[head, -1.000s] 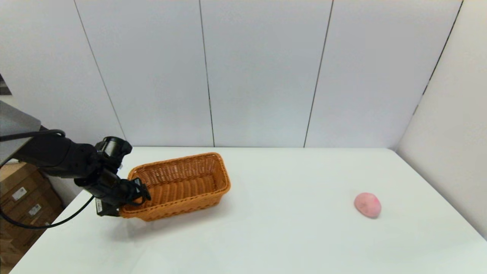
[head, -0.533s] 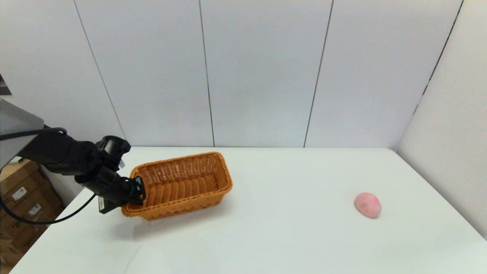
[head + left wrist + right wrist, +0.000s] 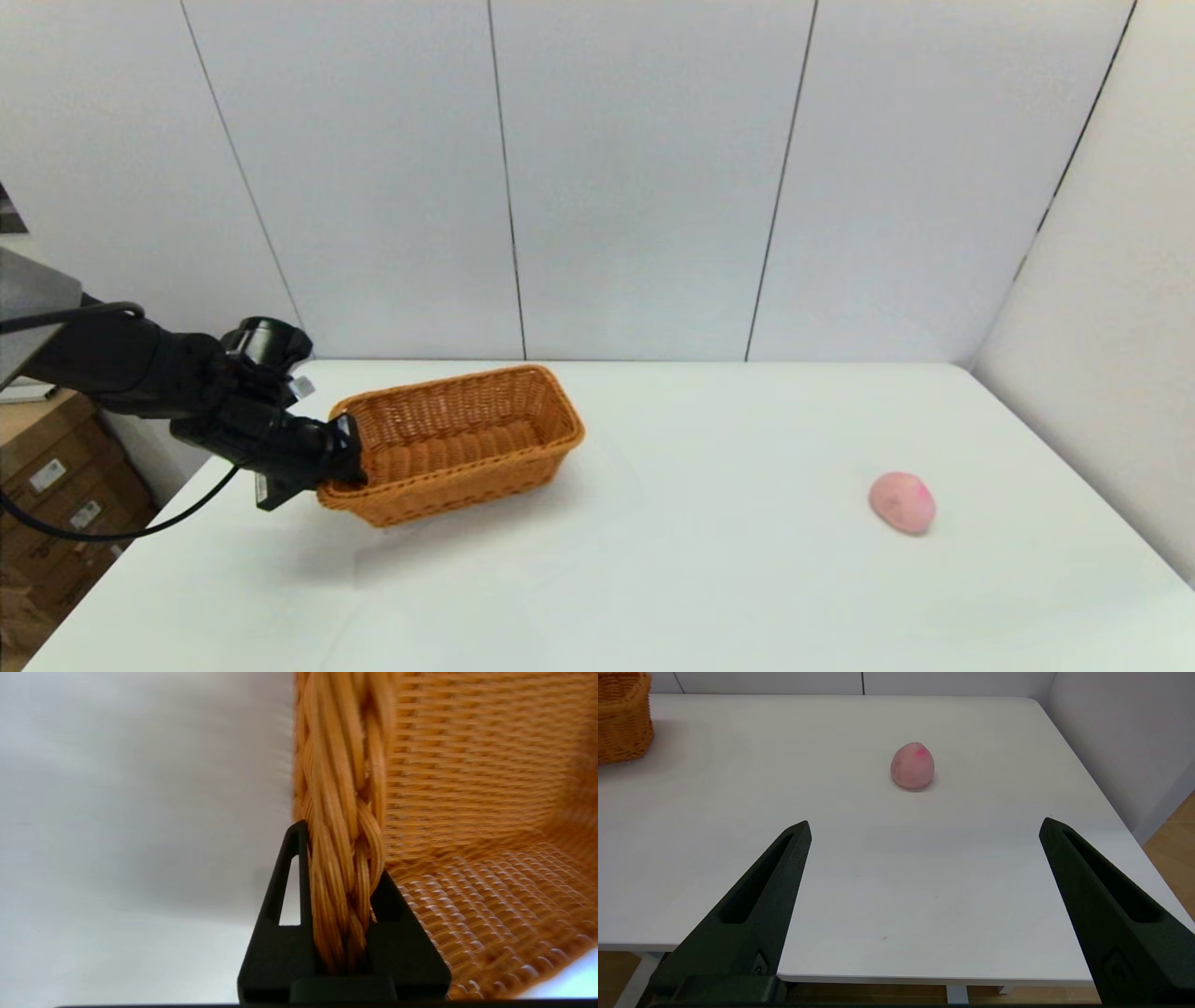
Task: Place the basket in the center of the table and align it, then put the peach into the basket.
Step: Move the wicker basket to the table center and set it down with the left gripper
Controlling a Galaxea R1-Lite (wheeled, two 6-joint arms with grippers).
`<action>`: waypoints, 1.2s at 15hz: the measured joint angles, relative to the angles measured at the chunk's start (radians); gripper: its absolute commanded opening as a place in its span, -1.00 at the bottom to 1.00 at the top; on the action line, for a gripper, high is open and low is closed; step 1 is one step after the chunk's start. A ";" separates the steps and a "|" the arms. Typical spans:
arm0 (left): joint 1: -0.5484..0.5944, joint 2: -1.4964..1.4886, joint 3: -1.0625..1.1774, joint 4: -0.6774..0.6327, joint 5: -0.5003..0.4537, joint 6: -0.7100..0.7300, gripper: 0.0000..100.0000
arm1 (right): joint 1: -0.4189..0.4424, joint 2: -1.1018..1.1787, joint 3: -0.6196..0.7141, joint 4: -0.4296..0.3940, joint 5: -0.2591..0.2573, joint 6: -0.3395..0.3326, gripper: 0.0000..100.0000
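Observation:
The robot's left gripper needs to set the basket, now tilted just above the table, down on the bare middle of the white table (image 3: 651,502), about level with the peach.
The orange-brown wicker basket (image 3: 457,443) hangs tilted just above the white table (image 3: 653,579) at its left side. My left gripper (image 3: 341,457) is shut on the rolled rim of the basket's near-left short end; in the left wrist view the braided rim (image 3: 348,868) is pinched between the fingers (image 3: 285,891). The pale pink peach (image 3: 902,502) lies alone on the right part of the table. My right gripper (image 3: 924,828) is open, held back near the table's front edge with the peach (image 3: 912,765) ahead of it. A corner of the basket (image 3: 621,716) shows in that view.
White wall panels (image 3: 644,177) close off the back and right of the table. Cardboard boxes (image 3: 56,495) stand on the floor past the table's left edge.
My left gripper has lifted the basket and carried it a little to the right, away from the left edge. The peach and the right arm have stayed put.

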State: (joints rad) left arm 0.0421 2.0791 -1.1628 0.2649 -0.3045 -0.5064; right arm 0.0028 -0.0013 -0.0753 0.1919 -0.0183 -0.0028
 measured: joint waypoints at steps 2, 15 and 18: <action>0.003 -0.024 0.000 0.010 -0.123 0.000 -1.00 | 0.000 0.000 0.000 0.000 0.000 0.000 1.00; -0.388 0.046 -0.210 0.126 -0.082 0.024 -1.00 | 0.000 0.000 -0.001 0.003 0.003 -0.004 1.00; -0.456 0.129 -0.286 0.128 -0.035 -0.031 -1.00 | 0.000 0.000 -0.001 0.001 0.003 -0.004 1.00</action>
State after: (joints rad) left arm -0.4140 2.2077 -1.4485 0.3926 -0.3391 -0.5372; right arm 0.0028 -0.0013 -0.0768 0.1934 -0.0153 -0.0070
